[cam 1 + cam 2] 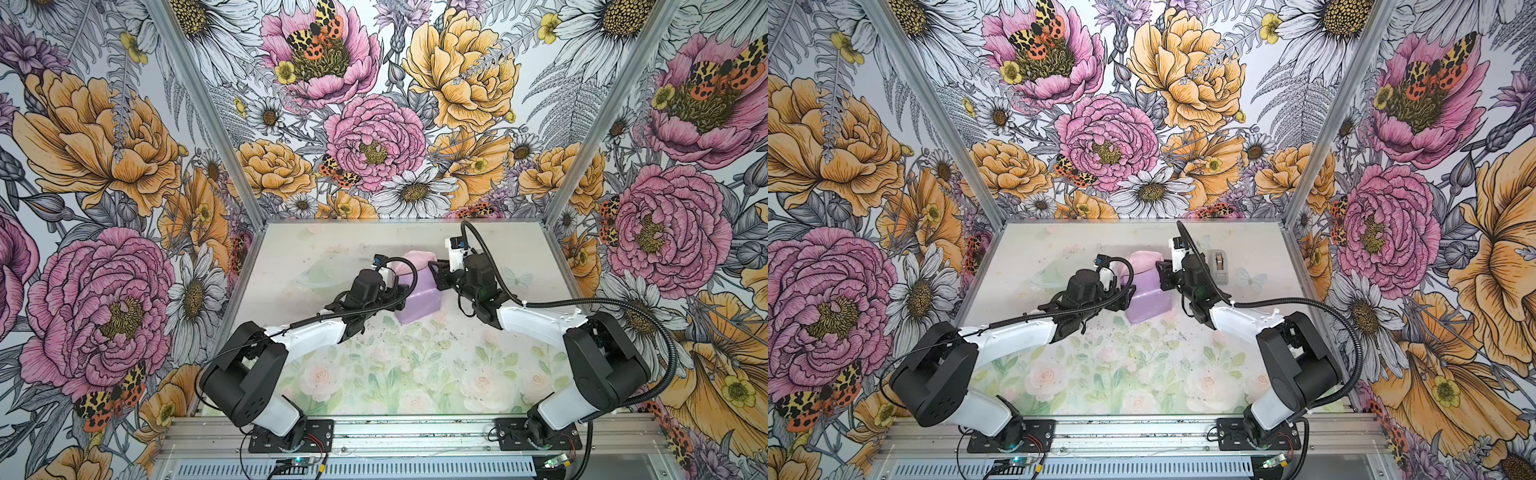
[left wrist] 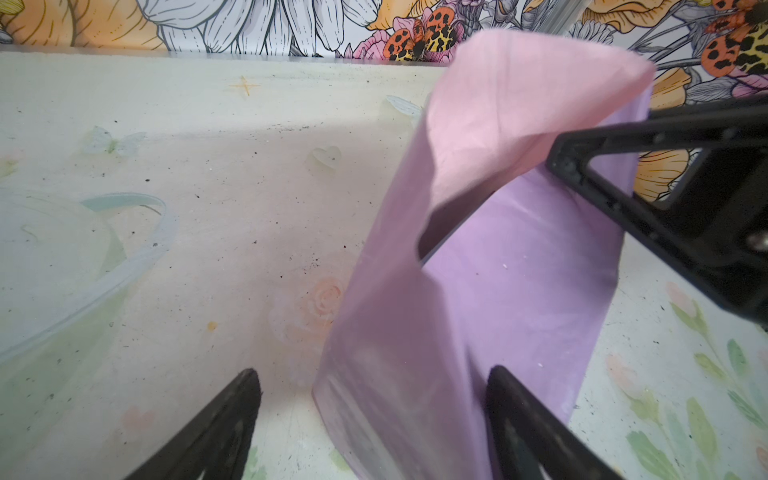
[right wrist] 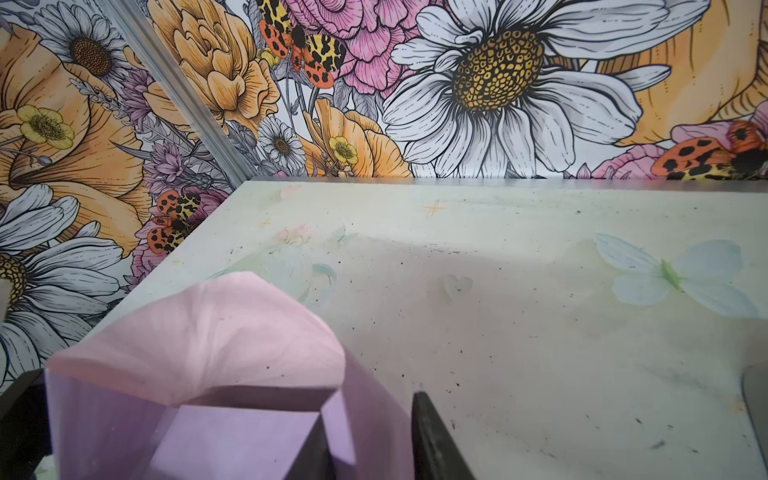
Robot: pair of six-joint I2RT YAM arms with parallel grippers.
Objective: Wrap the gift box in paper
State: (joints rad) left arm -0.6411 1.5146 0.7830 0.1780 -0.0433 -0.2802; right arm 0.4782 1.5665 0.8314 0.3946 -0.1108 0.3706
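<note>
My right gripper needs to grab the side of the bundle nearer the front (image 1: 438, 296) and square the bundle, because the bundle's near edge slants while that gripper is at the bundle's far corner.
The paper (image 1: 415, 301) (image 1: 1148, 301) is folded up into a box-shaped lilac bundle in the middle of the table. Its pale pink flap (image 2: 511, 112) (image 3: 199, 332) arches loosely over the far end. The gift box is hidden inside it. My left gripper (image 2: 372, 390) is open at the bundle's left side. One finger lies against the lilac face and the other stands clear over the table. My right gripper (image 3: 370, 428) (image 1: 436, 270) is at the bundle's right far corner. It is narrowly open, with a paper wall passing between its fingers (image 2: 623, 195).
A grey tape dispenser (image 1: 1219, 266) stands just right of the right wrist, near the back of the table (image 1: 374, 374). Flowered walls close the table in on three sides. Both arms reach in from the rail at the front.
</note>
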